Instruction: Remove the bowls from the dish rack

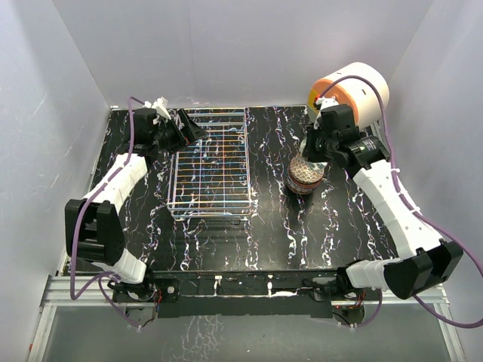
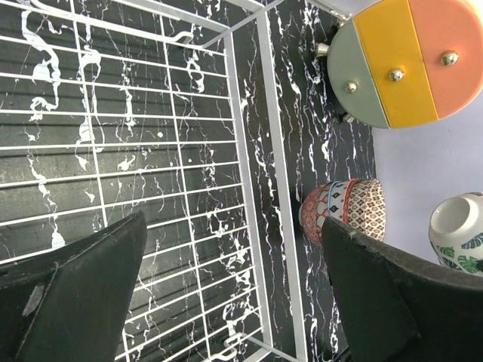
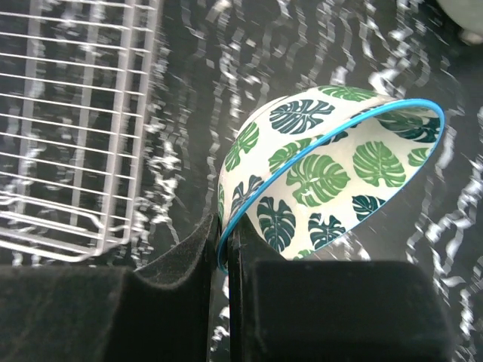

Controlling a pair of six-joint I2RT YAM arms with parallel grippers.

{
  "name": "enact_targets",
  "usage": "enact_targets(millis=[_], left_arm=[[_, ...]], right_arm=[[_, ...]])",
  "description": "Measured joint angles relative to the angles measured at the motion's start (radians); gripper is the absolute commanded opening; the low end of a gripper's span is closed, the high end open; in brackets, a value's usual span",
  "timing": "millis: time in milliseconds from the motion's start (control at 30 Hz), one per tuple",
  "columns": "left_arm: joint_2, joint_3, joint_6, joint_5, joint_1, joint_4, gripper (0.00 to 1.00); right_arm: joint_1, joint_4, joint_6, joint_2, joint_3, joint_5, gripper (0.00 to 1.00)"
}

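Observation:
The green-leaf bowl will come to rest inside the brown top bowl of the stack (image 1: 309,170) beside the dish rack, where my right gripper should let it go.
The silver wire dish rack (image 1: 211,162) lies left of centre with no bowl in it; its grid fills the left wrist view (image 2: 151,151) and shows at the left of the right wrist view (image 3: 68,113). A stack of patterned bowls (image 1: 304,177) stands right way up on the table right of the rack, also in the left wrist view (image 2: 343,207). My right gripper (image 3: 225,241) is shut on the blue rim of the green-leaf bowl (image 3: 332,173), held tilted in the air just above and behind the stack (image 1: 315,145). My left gripper (image 1: 185,128) is open and empty over the rack's far left corner (image 2: 234,302).
The white-and-orange cylindrical drawer unit (image 1: 351,90) stands at the back right, close behind the right arm; its coloured front shows in the left wrist view (image 2: 400,60). White walls close in the black marbled table (image 1: 302,234) on three sides.

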Motion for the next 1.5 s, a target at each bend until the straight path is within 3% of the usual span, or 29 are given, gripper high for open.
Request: enact_targets(millis=[167,400,1500], left_arm=[[0.005,0.0,0.007,0.005,0.0,-0.014,0.97],[0.006,0.0,0.012,0.012,0.0,-0.015,0.97],[0.037,0.0,0.022,0.032,0.0,-0.035,0.97]], right_arm=[[-0.002,-0.089,-0.029,0.002,-0.023,0.125,0.08],[-0.001,-0.132,-0.044,0.064,-0.032,0.172,0.08],[0.039,-0.079,-0.074,0.286,0.018,0.191,0.09]])
